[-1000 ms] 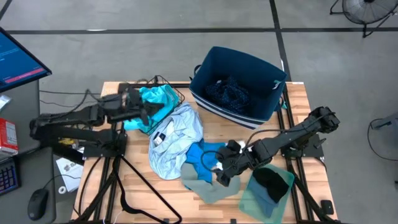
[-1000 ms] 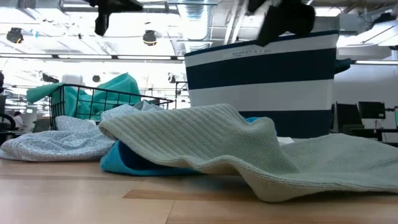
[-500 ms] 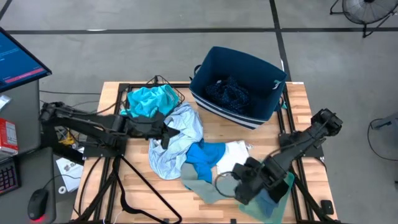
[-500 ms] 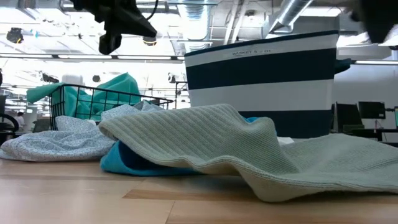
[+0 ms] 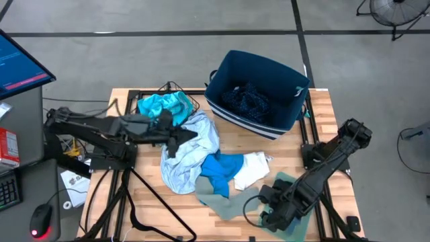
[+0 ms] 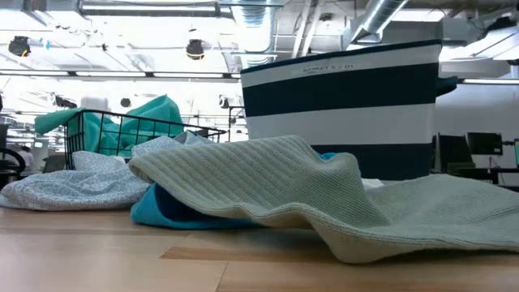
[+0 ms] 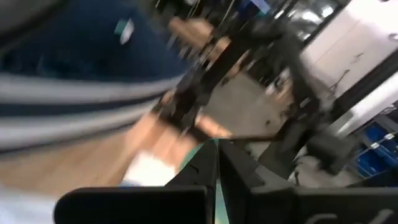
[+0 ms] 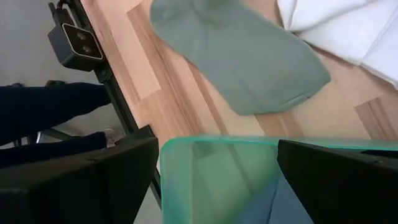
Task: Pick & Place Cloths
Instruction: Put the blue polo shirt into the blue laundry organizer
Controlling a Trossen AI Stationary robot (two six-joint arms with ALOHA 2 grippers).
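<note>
The robot's left gripper is shut and empty while the pale blue-white cloth lies below, so it should open, point down and pinch the cloth's upper folds [image 5: 199,143].
My left gripper [image 5: 188,133] [image 7: 216,163] hangs shut above the pale blue-white cloth [image 5: 191,151], which lies crumpled mid-table. My right gripper [image 5: 267,207] [image 8: 217,149] is open at the near edge, one finger on either side of the green tray's rim [image 8: 249,144], above it. A bright turquoise cloth [image 5: 218,171], a white cloth [image 5: 250,168] and a grey knit cloth [image 5: 225,202] [image 8: 249,56] lie overlapping on the table. The dark navy patterned cloth [image 5: 245,101] lies inside the navy bin [image 5: 282,74]. The right arm hides the small black cloth.
A wire basket holding a teal cloth [image 5: 161,106] stands at the table's far left. The green tray [image 5: 285,180] sits at the near right corner. A small camera [image 8: 74,40] is fixed at the near edge, and beyond that edge a person's dark trouser legs show. Cables hang below the near side.
My left gripper moved from above the wire basket toward the right, over the pale blue-white cloth, and rose out of the low view. My right gripper travelled from the turquoise and white cloths toward the near edge, stopping over the green tray and uncovering the white cloth.
</note>
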